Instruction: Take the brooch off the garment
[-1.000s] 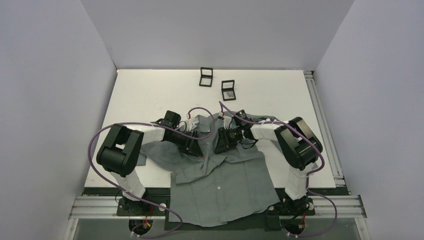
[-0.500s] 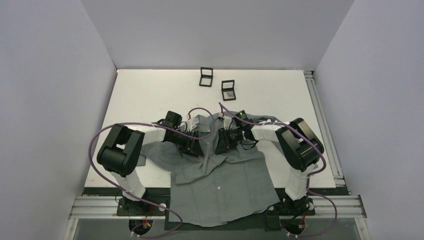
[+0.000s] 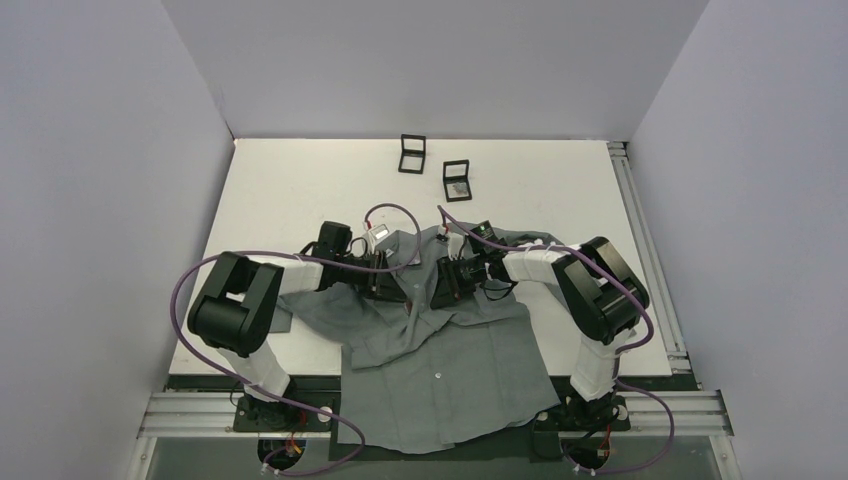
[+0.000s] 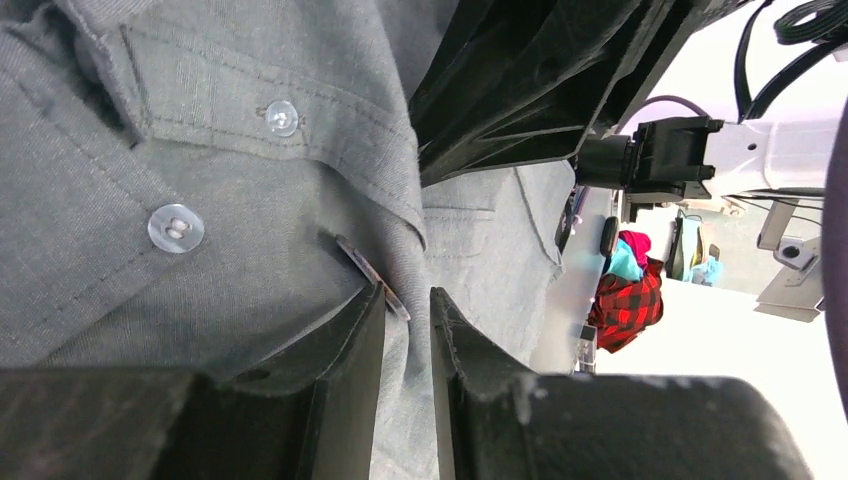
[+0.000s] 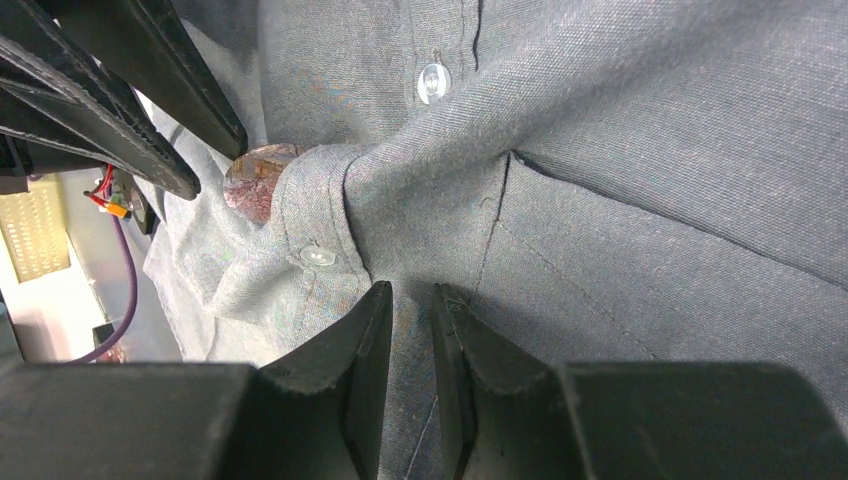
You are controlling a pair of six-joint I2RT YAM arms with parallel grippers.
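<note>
The brooch lies at a slant across the fingers of the robot's left gripper, so that gripper should open and grasp the brooch's near end (image 4: 400, 308) in line with its fingers.
The grey garment (image 3: 440, 380) lies across the near half of the table, its hem hanging over the front edge. Both grippers meet at its button placket. My left gripper (image 3: 400, 292) is shut on a raised fold of cloth (image 4: 408, 300). The brooch (image 4: 372, 277) shows edge-on as a thin sliver against its left fingertip. My right gripper (image 3: 436, 292) is shut on another fold of the shirt (image 5: 412, 295) just below the placket. In the right wrist view the reddish-brown brooch (image 5: 255, 180) is half tucked behind the placket edge, beside the left fingers. Only a bit of it shows from above.
Two small square black boxes (image 3: 412, 153) (image 3: 457, 180) stand open at the back of the white table (image 3: 300, 190). Grey walls close in the left, back and right. A metal rail (image 3: 640, 230) runs along the table's right edge.
My left wrist has swung back and to the left while its fingers stay at the placket, pulling the cloth tauter. The right arm has barely moved.
</note>
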